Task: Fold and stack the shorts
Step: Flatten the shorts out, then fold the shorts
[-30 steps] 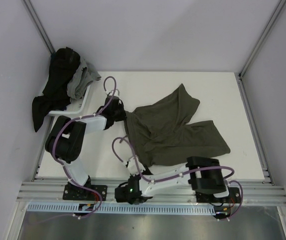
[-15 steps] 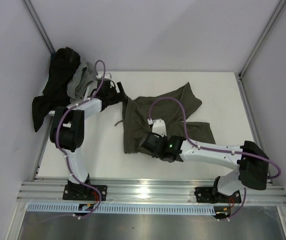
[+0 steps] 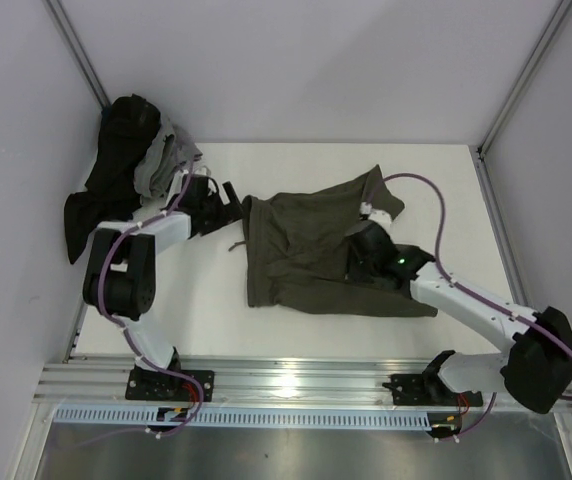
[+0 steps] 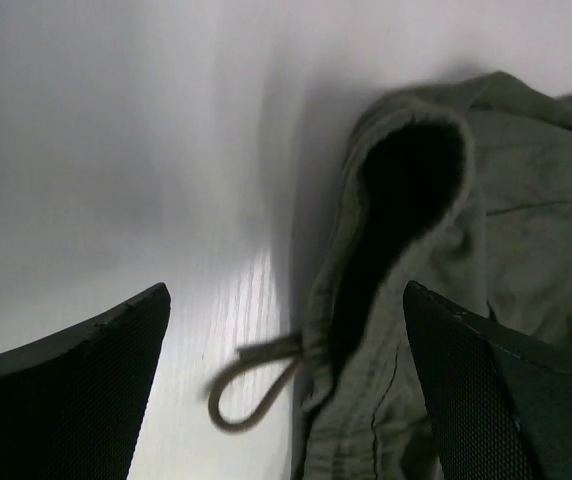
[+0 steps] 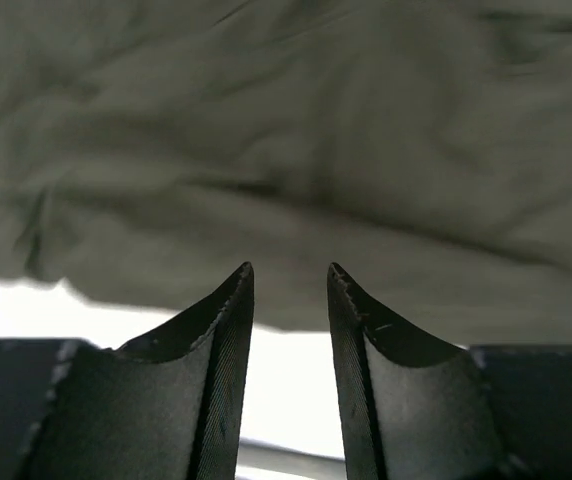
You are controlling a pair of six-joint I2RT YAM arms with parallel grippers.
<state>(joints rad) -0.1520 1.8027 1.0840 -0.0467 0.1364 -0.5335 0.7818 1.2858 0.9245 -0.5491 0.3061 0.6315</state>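
The olive-green shorts have a corner toward the metal rail. Next, my left gripper closes there, on the waistband's near corner [image 3: 253,302].
The olive-green shorts [image 3: 296,250] lie spread on the white table [image 3: 196,300], waistband to the left and legs to the right. My left gripper [image 3: 228,198] hovers just left of the waistband's far corner, open wide and holding nothing. In the left wrist view the gripper [image 4: 284,292] frames the waistband edge [image 4: 366,260] and a drawstring loop [image 4: 236,400]. My right gripper [image 3: 358,248] is low over the right half of the shorts. In the right wrist view its fingers [image 5: 290,268] stand narrowly apart with nothing between them, and the shorts' fabric [image 5: 286,130] lies just beyond the tips.
A heap of dark and grey clothes [image 3: 131,165] sits in a white basket in the back left corner. Walls close in both sides. A metal rail [image 3: 296,380] runs along the near edge.
My left gripper has opened, let go of the waistband corner and drawn back to the left. The right arm has swung from the near edge across the shorts to their right half.
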